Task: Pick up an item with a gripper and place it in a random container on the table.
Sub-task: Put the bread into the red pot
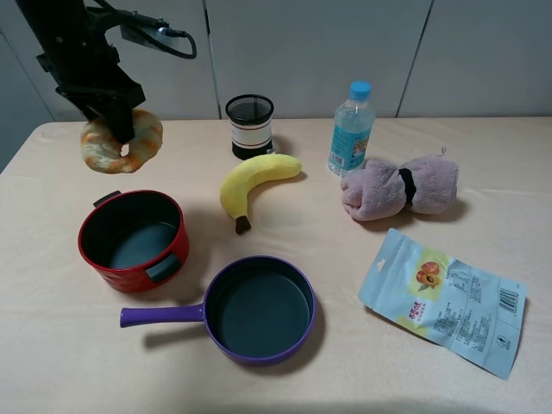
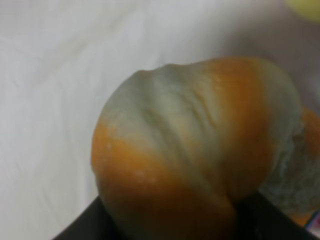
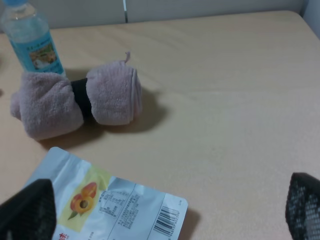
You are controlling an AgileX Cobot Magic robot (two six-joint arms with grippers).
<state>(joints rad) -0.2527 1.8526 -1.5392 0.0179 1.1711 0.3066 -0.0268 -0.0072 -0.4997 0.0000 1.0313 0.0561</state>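
Observation:
I will release the croissant toy, now in the air behind the red pot, from my left gripper on the dark grey bottom of the red pot [image 1: 141, 241].
My left gripper [image 1: 118, 128] is shut on the orange-and-tan ring-shaped bread toy [image 1: 147, 135] and holds it in the air over the far left of the beige table [image 1: 52, 345], behind the red pot [image 1: 121, 274]. The pot stands empty, dark grey inside, with black side handles. The left wrist view is filled by the ring-shaped bread toy [image 2: 190, 150], with dark jaw parts at its lower edge. My right gripper [image 3: 165, 210] is open and empty, its fingertips [image 3: 25, 210] wide apart above the right side of the table. It is out of the exterior high view.
A purple long-handled pan [image 1: 259, 355] sits in front of the pot. A yellow banana [image 1: 250, 181], a black mesh cup [image 1: 250, 125] and a water bottle [image 1: 351, 129] stand mid-table. A rolled pink towel [image 1: 401, 188] and a snack pouch [image 1: 444, 297] lie on the right.

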